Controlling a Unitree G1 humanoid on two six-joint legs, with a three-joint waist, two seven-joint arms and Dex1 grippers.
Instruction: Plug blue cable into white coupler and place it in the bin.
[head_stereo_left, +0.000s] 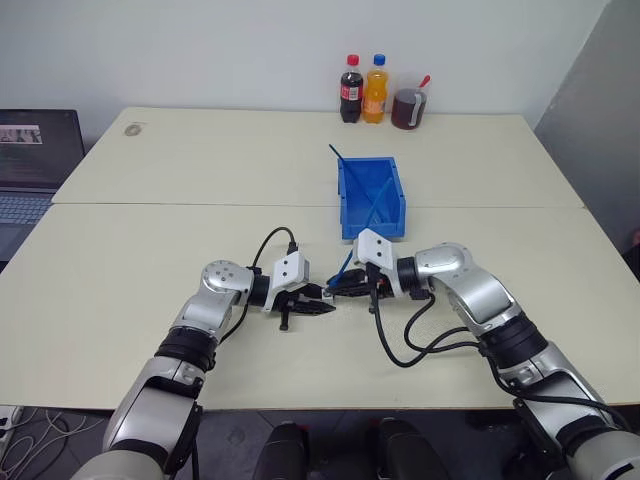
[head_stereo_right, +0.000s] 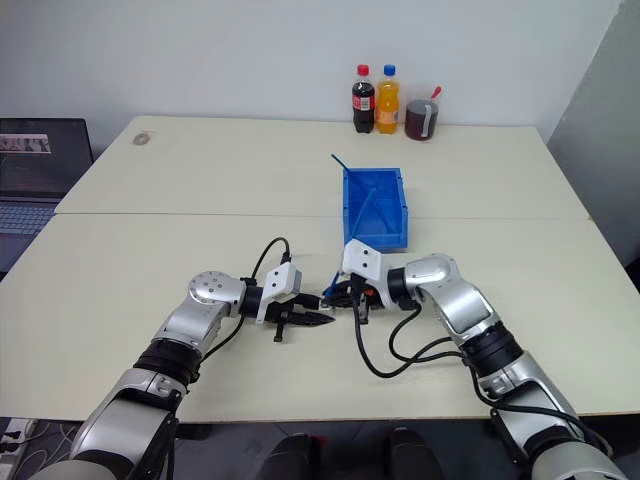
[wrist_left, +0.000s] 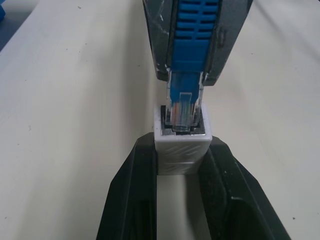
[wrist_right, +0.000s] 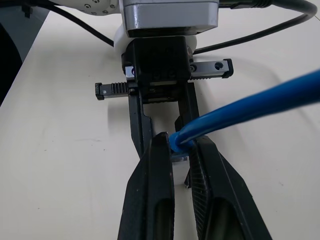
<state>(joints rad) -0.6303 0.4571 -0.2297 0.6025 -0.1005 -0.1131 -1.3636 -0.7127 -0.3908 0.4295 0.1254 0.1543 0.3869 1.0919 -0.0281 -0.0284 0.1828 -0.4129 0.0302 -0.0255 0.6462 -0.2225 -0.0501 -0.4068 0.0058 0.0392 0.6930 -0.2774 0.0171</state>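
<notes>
I will release the blue cable, coupler end in the blue bin's front corner (head_stereo_left: 357, 210) nearest the laptop, from my right gripper.
Just in front of the blue bin (head_stereo_left: 352, 190), my two grippers meet tip to tip a little above the table. My left gripper (head_stereo_left: 318, 303) is shut on the white coupler (wrist_left: 182, 150), socket face towards the other hand. The blue cable (wrist_right: 260, 102) is pinched at its plug boot by my right gripper (wrist_right: 181, 142), which is shut on it. Its clear plug (wrist_left: 183, 107) sits in the mouth of the coupler's socket. The rest of the cable arcs up and back from the right gripper.
A thin darker blue cable (head_stereo_left: 336, 155) lies in the bin and sticks out over its far left corner. Two bottles (head_stereo_left: 363, 90) and a dark cup (head_stereo_left: 408, 108) stand at the table's far edge. A laptop (head_stereo_left: 35, 150) sits off the table's left side.
</notes>
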